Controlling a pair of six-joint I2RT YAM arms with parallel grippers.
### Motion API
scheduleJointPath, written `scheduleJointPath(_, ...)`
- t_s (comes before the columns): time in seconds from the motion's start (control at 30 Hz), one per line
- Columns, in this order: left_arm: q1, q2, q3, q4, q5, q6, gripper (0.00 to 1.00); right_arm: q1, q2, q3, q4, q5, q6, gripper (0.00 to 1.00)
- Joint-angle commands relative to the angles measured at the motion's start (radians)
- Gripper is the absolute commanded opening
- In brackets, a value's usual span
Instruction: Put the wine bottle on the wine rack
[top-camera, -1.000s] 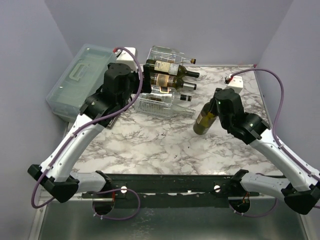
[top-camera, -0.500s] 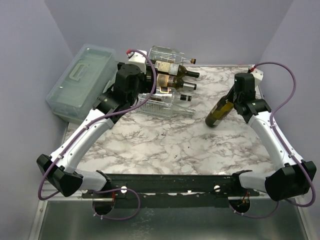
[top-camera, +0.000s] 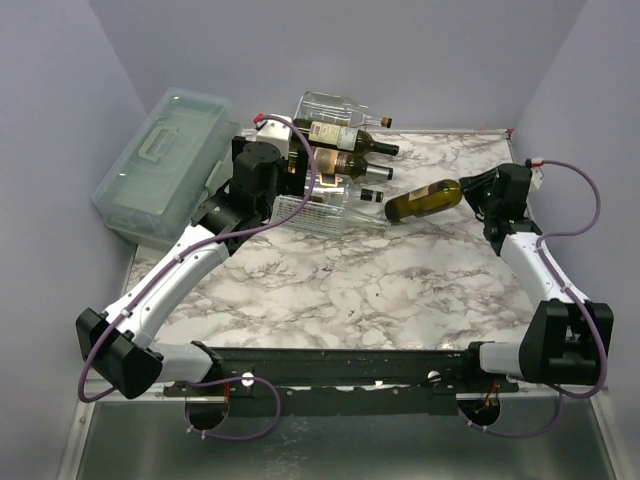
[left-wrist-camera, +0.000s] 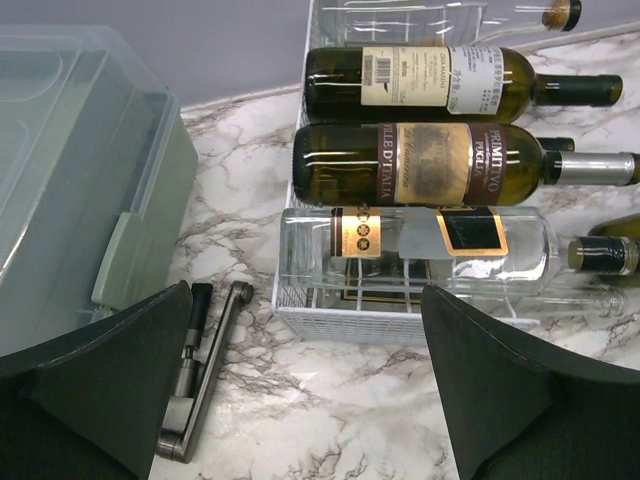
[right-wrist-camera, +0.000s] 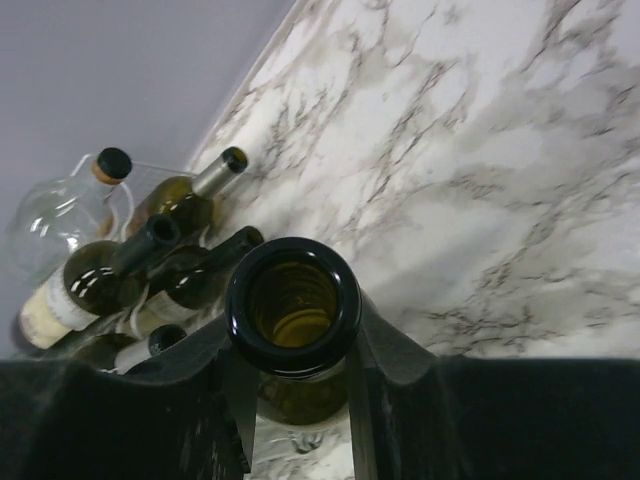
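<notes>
The robot's right gripper will release the wine bottle in the rack's lower row (top-camera: 340, 197), next to the clear bottle nearest the arms. The held wine bottle is now above the table.
The wine bottle (top-camera: 425, 200) is dark olive glass and lies about level above the table, its base toward the wine rack (top-camera: 320, 212). My right gripper (top-camera: 472, 190) is shut on its neck; the right wrist view shows the open mouth (right-wrist-camera: 240, 300) between my fingers (right-wrist-camera: 400, 350). The rack of white wire (left-wrist-camera: 400, 322) holds several bottles lying on their sides. My left gripper (top-camera: 290, 178) is open and empty at the rack's left end, its fingers (left-wrist-camera: 110, 385) wide apart above the marble.
A pale-green lidded storage box (top-camera: 160, 160) stands at the back left and also shows in the left wrist view (left-wrist-camera: 70, 200). A metal lever tool (left-wrist-camera: 200, 370) lies on the marble between the box and the rack. The racked bottles' necks (right-wrist-camera: 150, 240) point toward the right arm.
My right arm swung back and to the right, and the bottle went from nearly upright to lying level, base toward the rack. My left arm moved closer to the rack's left end.
</notes>
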Motion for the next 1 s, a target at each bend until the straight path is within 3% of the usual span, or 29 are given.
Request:
scheduleJointPath(0.0,0.035,-0.027,-0.019,0.052,-0.003,-0.024,0.98,0.005,0.016,-0.12,0.413,-0.178,0.2,0.01)
scheduleJointPath(0.27,0.082,-0.002,-0.017,0.052,0.046,-0.062,0.98,0.006,0.16,-0.249,0.746,-0.254,0.438,0.01)
scheduleJointPath(0.43,0.089,0.009,-0.015,0.051,0.058,-0.07,0.98,0.006,0.219,-0.281,0.829,-0.23,0.497,0.01)
scheduleJointPath(0.83,0.1,0.03,-0.014,0.049,0.099,-0.092,0.97,0.019,0.471,-0.33,1.229,-0.309,0.781,0.0)
scheduleJointPath(0.97,0.105,0.033,-0.011,0.048,0.106,-0.097,0.97,0.049,0.529,-0.323,1.273,-0.284,0.826,0.0)
